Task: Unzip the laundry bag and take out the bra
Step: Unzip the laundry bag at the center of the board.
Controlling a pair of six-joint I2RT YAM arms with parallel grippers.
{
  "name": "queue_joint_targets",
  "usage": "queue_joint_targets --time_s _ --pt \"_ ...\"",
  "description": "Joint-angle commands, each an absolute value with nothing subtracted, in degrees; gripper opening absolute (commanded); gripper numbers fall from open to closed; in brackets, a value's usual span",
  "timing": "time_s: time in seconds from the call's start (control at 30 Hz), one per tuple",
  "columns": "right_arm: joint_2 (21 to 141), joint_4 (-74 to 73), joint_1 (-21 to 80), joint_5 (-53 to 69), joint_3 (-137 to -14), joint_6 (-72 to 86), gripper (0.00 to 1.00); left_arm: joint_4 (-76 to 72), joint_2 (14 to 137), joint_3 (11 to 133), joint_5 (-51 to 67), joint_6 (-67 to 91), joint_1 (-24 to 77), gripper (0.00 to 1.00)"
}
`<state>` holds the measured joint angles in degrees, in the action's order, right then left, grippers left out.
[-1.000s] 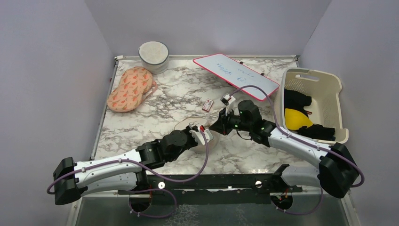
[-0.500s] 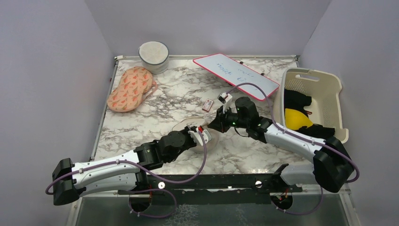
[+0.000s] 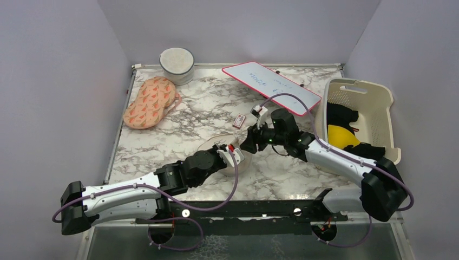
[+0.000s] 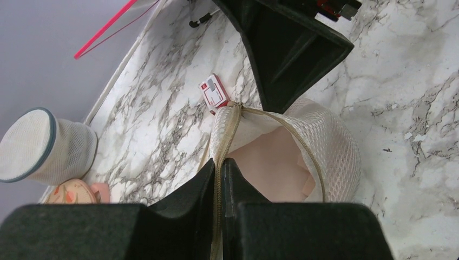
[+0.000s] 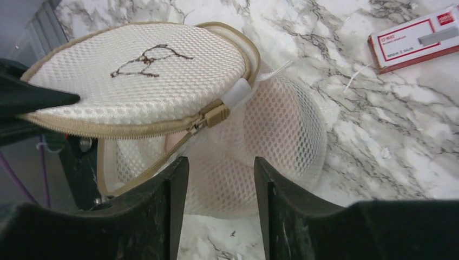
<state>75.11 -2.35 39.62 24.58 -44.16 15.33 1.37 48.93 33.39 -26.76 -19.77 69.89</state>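
Note:
The laundry bag's lid hangs over the bra; next my right gripper grabs the lid's edge (image 5: pixel 208 116) by the zip slider and folds the lid back.
The laundry bag (image 5: pixel 141 76), a round cream mesh pouch with a black mark, lies between both arms, with its zip part open. Its tan zip slider (image 5: pixel 214 115) sits at the rim, touched by neither gripper. Pale pink bra fabric (image 4: pixel 270 162) shows inside the opening. My left gripper (image 4: pixel 221 165) is shut on the bag's zip edge and holds that lip up. My right gripper (image 5: pixel 221 162) stands open just beside the bag's mesh wall, with nothing between its fingers. From above, the bag (image 3: pixel 210 144) is partly hidden under the left gripper (image 3: pixel 230 154) and the right gripper (image 3: pixel 250 143).
A small red-and-white box (image 3: pixel 238 121) lies just beyond the bag. A whiteboard (image 3: pixel 270 86) sits at the back. A cream basket (image 3: pixel 388 103) holding yellow and black clothes stands at the right. A peach patterned pouch (image 3: pixel 150 102) and a round mesh cylinder (image 3: pixel 177 65) are at the back left.
My right gripper has opened beside the bag, having been shut a moment ago. It also shifted slightly left. The left gripper keeps its hold on the zip edge.

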Motion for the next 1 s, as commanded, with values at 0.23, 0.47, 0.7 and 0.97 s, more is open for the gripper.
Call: queue_joint_targets --time_s 0.23,0.47,0.7,0.97 --pt "68.6 -4.0 39.3 26.8 -45.3 10.8 0.74 1.4 48.2 35.8 -29.4 -17.9 70.2 0.00" --pt "72.1 1.8 41.1 30.5 -47.5 9.5 0.77 2.0 48.1 36.3 -29.2 -17.6 70.2 0.00" --pt "76.9 5.6 44.6 23.9 -49.5 2.9 0.79 2.2 46.9 36.5 -29.1 -17.8 70.2 0.00" --pt "81.0 16.6 46.7 26.3 -48.8 3.2 0.76 2.2 45.7 36.5 -27.8 -17.9 70.3 0.01"
